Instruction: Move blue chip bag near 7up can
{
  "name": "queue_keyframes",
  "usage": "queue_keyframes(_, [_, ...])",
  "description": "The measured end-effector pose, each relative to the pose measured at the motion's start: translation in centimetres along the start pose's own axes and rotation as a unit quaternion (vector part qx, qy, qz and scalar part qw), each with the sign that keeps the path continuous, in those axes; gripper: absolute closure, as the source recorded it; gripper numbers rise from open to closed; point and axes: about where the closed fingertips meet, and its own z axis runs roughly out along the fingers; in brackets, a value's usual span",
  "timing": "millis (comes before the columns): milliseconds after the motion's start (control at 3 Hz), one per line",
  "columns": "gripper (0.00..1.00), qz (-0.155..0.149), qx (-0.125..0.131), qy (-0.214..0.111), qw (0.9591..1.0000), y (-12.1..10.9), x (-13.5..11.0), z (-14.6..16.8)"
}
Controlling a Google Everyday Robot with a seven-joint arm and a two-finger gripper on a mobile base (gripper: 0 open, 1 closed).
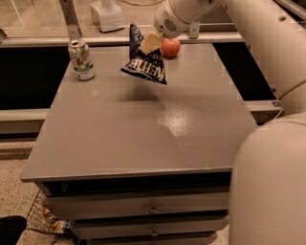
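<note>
Next, I release the blue chip bag on the grey table (113,70) beside the 7up can, toward the apple. The bag now hangs above the table's far middle.
The blue chip bag (146,64), dark navy with white "KETTLE" lettering, hangs in the air above the far middle of the grey table (143,129), casting a shadow below it. My gripper (149,44) is shut on the bag's upper part and holds it up. The 7up can (81,59), white and green with a silver top, stands upright at the table's far left, a short way left of the bag.
A red apple (170,47) sits at the far edge just right of the bag, behind the gripper. A white object (108,14) stands on the ledge beyond. Drawers (153,209) front the table. My arm fills the right side.
</note>
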Motion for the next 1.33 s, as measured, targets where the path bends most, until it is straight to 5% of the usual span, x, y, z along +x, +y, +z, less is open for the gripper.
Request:
queue_keyframes(667, [1.00,0.005,-0.019,-0.006,0.9998,-3.3,-1.9,4.4])
queue_keyframes(1333, [1.00,0.040,0.017,0.009,0.9990,-3.0,-7.0,5.5])
